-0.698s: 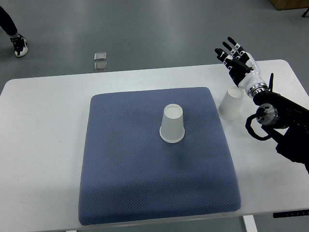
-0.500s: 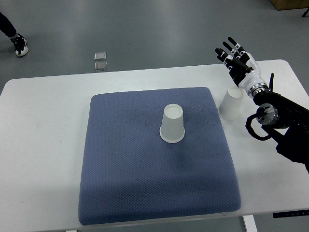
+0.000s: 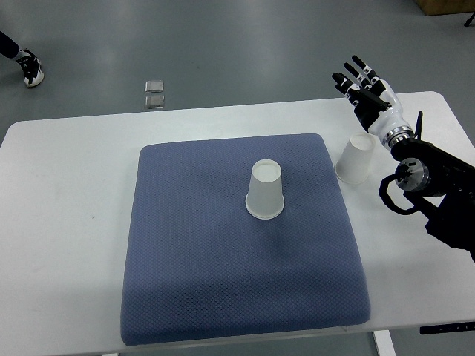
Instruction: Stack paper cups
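My right gripper should close around the middle of the white paper cup [image 3: 356, 158], which is standing on the white table next to the blue mat.
A white paper cup [image 3: 266, 190] stands upside down in the middle of the blue mat [image 3: 237, 282]. A second white paper cup [image 3: 355, 158] stands upside down on the white table, just off the mat's right edge. My right hand [image 3: 365, 90] hovers above and behind that second cup, its fingers spread and holding nothing. Its black arm comes in from the right edge. The left arm is out of view.
The white table [image 3: 67, 215] carries the mat. On the grey floor behind it lie two small square objects [image 3: 154, 93]. A person's shoe [image 3: 30, 68] shows at the top left corner.
My right hand has drifted slightly to the right and up. The cups have not moved.
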You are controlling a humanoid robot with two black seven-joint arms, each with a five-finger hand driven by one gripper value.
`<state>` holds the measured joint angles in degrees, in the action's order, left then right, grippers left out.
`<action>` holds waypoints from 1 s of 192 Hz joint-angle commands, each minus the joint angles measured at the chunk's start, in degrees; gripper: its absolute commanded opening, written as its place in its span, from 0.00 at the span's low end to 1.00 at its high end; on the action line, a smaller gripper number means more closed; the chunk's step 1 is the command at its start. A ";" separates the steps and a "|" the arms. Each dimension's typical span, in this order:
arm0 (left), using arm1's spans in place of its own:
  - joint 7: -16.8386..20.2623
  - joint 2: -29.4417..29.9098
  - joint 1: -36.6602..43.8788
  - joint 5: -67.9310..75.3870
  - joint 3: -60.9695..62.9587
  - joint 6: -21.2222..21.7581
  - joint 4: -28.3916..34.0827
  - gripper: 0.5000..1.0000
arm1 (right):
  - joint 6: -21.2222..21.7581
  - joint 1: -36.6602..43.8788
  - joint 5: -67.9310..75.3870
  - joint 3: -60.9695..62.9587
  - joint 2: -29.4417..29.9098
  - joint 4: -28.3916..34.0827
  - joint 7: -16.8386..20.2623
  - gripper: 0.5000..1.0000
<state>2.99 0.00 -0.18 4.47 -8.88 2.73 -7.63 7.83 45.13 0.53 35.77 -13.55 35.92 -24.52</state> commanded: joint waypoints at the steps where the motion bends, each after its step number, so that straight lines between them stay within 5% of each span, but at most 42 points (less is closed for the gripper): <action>1: 0.00 0.00 0.00 0.01 0.00 0.00 0.07 1.00 | 0.08 0.05 0.00 0.00 -0.16 0.03 0.00 0.83; 192: 0.00 0.00 0.00 0.01 0.00 0.00 -0.02 1.00 | -0.27 2.95 0.00 0.00 -3.15 -0.06 0.26 0.83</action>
<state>3.00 0.00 -0.17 4.49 -8.88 2.73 -7.64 7.55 46.83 0.53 35.86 -15.66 35.86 -24.52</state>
